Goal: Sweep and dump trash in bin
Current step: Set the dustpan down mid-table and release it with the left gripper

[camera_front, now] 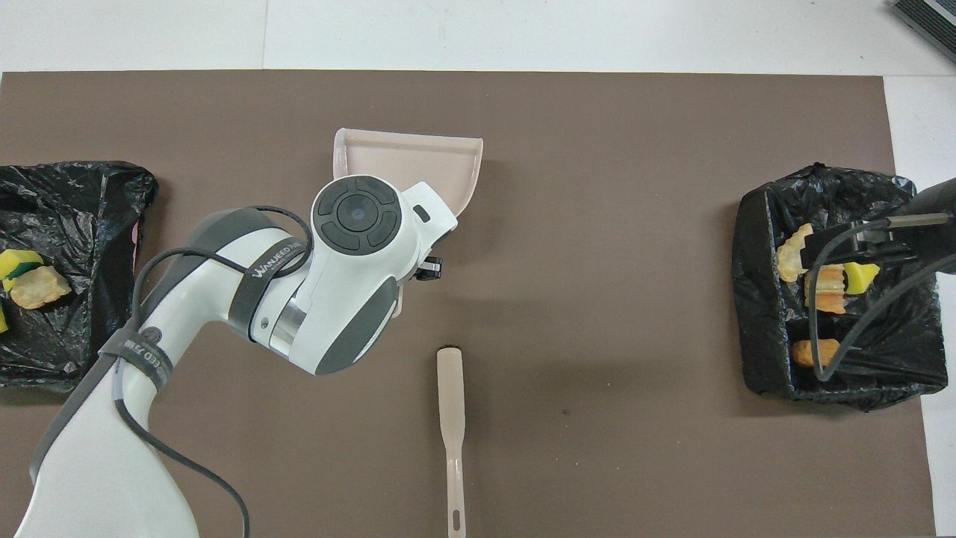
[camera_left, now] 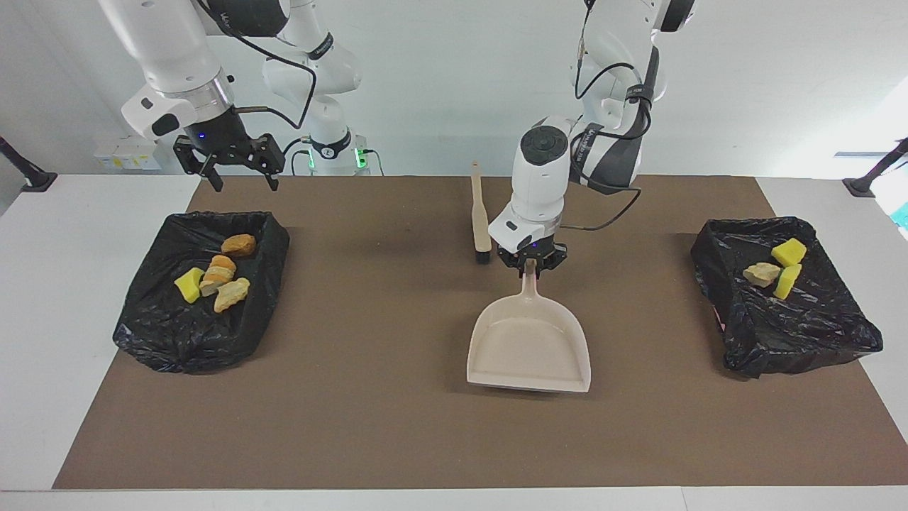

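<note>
The robot's left gripper should release the beige dustpan on the brown mat, straight [camera_front: 453, 205] beyond the bristle end of the brush.
My left gripper [camera_left: 530, 265] is shut on the handle of the empty beige dustpan [camera_left: 528, 348], held low over the middle of the mat with its mouth pointing away from the robots. From overhead the left arm covers the handle and only the dustpan's [camera_front: 407, 158] pan shows. The trash lies in two black-lined bins: yellow and bread-like pieces [camera_left: 220, 273] in the bin [camera_left: 177, 348] at the right arm's end, and three pieces [camera_left: 777, 268] in the bin [camera_left: 780, 341] at the left arm's end. My right gripper [camera_left: 237, 174] hangs open high over its bin.
The beige brush [camera_left: 481, 213] with black bristles lies on the brown mat [camera_left: 355, 426], nearer to the robots than the dustpan and beside my left gripper. Overhead, the brush [camera_front: 450, 418] lies lengthwise with its handle toward the robots.
</note>
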Controlling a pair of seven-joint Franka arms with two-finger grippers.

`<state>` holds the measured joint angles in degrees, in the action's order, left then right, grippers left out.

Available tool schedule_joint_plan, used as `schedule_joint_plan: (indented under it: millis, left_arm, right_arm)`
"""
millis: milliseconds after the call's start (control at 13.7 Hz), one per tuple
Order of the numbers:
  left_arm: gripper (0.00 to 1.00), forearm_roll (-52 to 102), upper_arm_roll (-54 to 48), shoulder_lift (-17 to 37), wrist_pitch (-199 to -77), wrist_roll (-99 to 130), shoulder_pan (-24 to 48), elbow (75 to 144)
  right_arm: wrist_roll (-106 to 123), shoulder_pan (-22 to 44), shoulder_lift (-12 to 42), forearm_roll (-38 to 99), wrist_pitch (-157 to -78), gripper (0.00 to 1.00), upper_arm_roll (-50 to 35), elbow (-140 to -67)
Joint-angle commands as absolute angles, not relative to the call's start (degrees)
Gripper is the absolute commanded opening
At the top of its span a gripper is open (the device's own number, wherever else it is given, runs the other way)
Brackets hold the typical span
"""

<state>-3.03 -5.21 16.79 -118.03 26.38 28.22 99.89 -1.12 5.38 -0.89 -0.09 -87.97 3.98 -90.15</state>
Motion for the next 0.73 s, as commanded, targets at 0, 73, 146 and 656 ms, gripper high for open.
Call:
schedule_joint_plan:
  millis: [0, 73, 146, 656]
  left_arm:
    - [0.0, -0.4, -4.2, 17.7, -119.3, 27.8, 29.5, 98.1]
    - [0.0, -0.3, -4.2, 17.8, -119.6, 27.8, 29.6, 98.1]
    - [0.0, -0.3, -4.2, 18.8, -120.6, 27.9, 29.8, 98.1]
    - [0.0, -0.6, -4.2, 25.8, -120.3, 33.0, 32.6, 91.8]
  right_arm:
    - [-2.0, 5.1, -2.4, 1.0, -89.5, 1.0, 3.9, -92.2]
    - [-1.9, 5.1, -2.4, 1.0, -89.4, 1.0, 3.9, -92.2]
    - [-1.9, 5.1, -2.4, 1.0, -89.5, 1.0, 3.9, -92.2]
    - [-1.6, 4.8, -2.4, 1.0, -89.4, 1.0, 3.9, -92.2]
